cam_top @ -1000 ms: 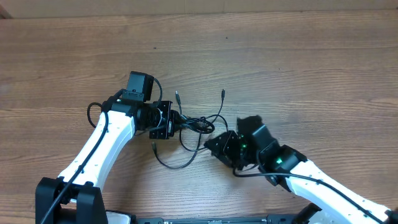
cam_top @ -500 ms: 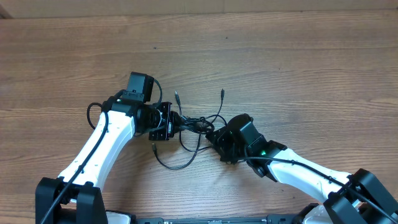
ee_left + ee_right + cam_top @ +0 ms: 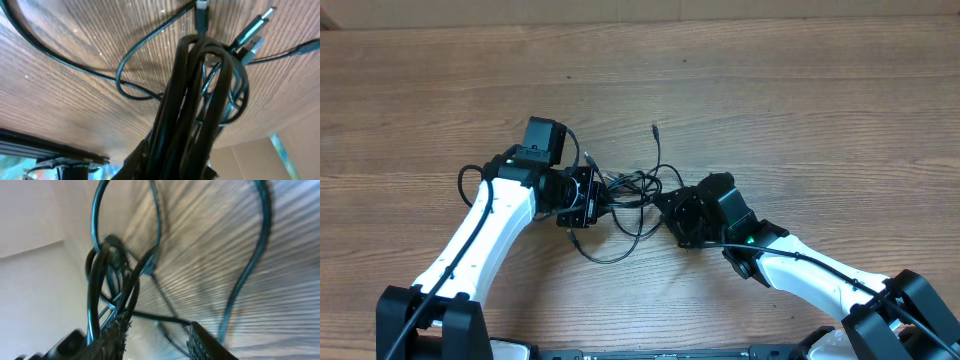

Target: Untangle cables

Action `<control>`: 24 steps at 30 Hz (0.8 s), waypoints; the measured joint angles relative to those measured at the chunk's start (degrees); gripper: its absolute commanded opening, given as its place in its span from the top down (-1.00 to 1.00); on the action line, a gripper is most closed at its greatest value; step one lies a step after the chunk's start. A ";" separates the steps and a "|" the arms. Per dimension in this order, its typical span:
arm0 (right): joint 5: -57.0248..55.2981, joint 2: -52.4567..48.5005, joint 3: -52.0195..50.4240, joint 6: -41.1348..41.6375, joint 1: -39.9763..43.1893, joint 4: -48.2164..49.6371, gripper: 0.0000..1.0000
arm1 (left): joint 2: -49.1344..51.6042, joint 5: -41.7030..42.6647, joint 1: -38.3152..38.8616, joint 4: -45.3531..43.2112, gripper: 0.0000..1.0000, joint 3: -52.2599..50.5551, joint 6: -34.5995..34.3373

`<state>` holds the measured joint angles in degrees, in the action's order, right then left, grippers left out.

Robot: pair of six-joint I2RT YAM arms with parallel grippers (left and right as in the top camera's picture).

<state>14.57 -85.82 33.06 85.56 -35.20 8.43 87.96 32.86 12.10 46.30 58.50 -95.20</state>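
Observation:
My left gripper bunches the cable loops into one thick bundle, so it should open while my right gripper spreads strands of cable from the tangle's edge (image 3: 653, 188).
The cables (image 3: 632, 188) are thin black cords knotted between my two grippers on the wooden table. One plug tip (image 3: 654, 129) sticks out toward the far side, and a loose loop (image 3: 610, 256) sags toward the near edge. My left gripper (image 3: 586, 197) is shut on a thick bundle of cables (image 3: 192, 100) that rises out of its jaws (image 3: 175, 167). My right gripper (image 3: 670, 212) sits at the tangle's right side. In the right wrist view it (image 3: 157, 342) stands open. Strands of cable (image 3: 107, 275) drape over its left finger (image 3: 112, 339), and one strand crosses the gap.
The wooden table (image 3: 800, 100) stretches around the tangle on all sides. A thicker black robot cable (image 3: 472, 180) loops beside the left arm. A pale wall or board (image 3: 30, 295) shows at the left of the right wrist view.
My right gripper has moved toward the far side and down to the tangle. The cables shifted with it: the far plug tip moved up and left, and the near loop shrank. The left arm stayed still.

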 measured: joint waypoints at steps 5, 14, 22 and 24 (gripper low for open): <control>6.16 -0.07 -0.24 -0.04 0.00 5.97 0.21 | 0.00 -0.17 -0.52 -0.02 0.73 0.04 2.82; 4.07 -0.07 -0.24 -1.79 -0.04 5.57 0.08 | 0.00 -0.37 1.22 -0.68 0.81 0.04 4.61; -2.16 -0.07 -0.52 -26.23 0.31 14.36 -0.26 | -0.22 7.69 1.14 0.26 0.91 0.15 9.49; -2.93 -0.07 -0.52 -33.29 0.35 14.21 -0.31 | -0.22 10.32 1.16 0.26 0.92 0.15 9.79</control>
<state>11.64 -85.89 32.53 52.27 -34.85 22.63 87.74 43.18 13.26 46.57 58.65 -85.41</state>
